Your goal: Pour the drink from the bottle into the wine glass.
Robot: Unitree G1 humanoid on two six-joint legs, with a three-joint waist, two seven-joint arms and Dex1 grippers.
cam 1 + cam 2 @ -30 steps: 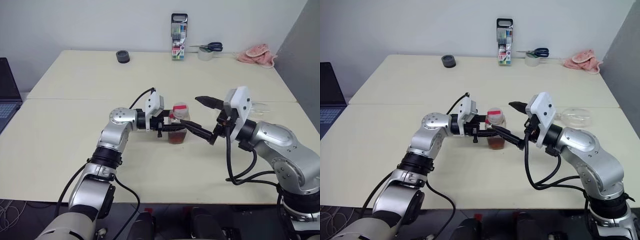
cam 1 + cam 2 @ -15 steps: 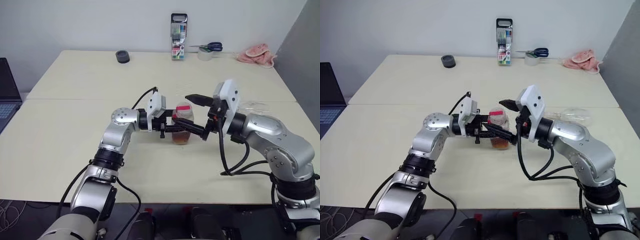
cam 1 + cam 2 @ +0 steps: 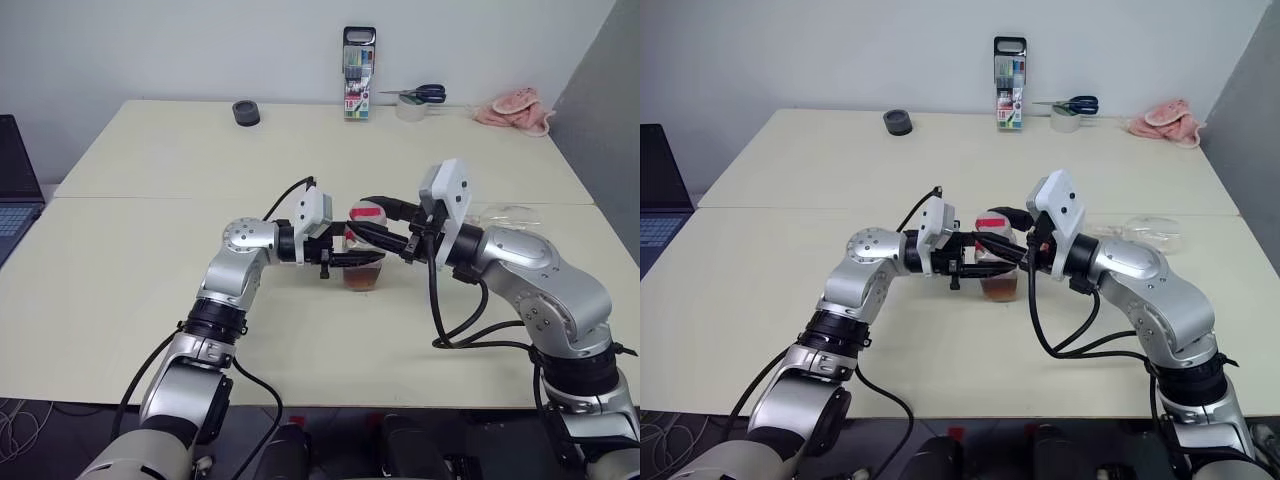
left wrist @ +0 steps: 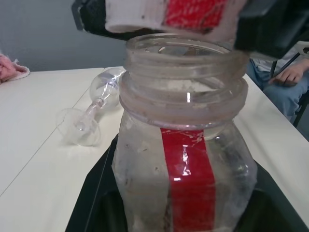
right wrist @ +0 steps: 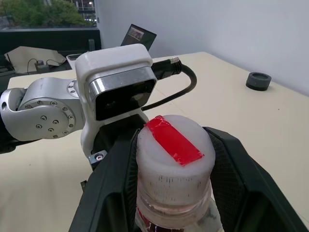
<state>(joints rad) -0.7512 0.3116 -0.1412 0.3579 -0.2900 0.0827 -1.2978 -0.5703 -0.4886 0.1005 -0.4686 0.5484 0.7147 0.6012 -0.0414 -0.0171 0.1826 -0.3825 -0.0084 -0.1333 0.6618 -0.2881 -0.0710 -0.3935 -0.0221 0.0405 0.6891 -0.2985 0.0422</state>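
Next, I set the bottle with my left gripper just this side of the table seam (image 3: 205,234), level with the dark round thing.
The bottle (image 3: 364,256) stands upright on the table (image 3: 120,300), clear with a red strip down its side (image 4: 186,174). Amber drink (image 3: 365,277) fills its lower part. My left gripper (image 3: 360,257) reaches in level from the left and is shut on the bottle's body. My right gripper (image 3: 366,216) comes from the right, its black fingers (image 5: 229,164) pressed on either side of the white, red-taped cap (image 5: 171,145). The wine glass (image 3: 505,212) lies on its side on the table behind my right arm, its round foot (image 4: 77,128) facing the bottle.
Along the far table edge stand a pen case (image 3: 357,73), scissors (image 3: 418,94) on a tape roll (image 3: 410,108), a pink cloth (image 3: 515,108) and a small dark round thing (image 3: 245,113). A laptop (image 3: 15,190) sits far left. A person's hand and knee (image 4: 285,79) show beyond the table.
My right gripper moved left over the bottle's top, and its fingers, wide open before, closed in around the cap. The left gripper and bottle stayed put.
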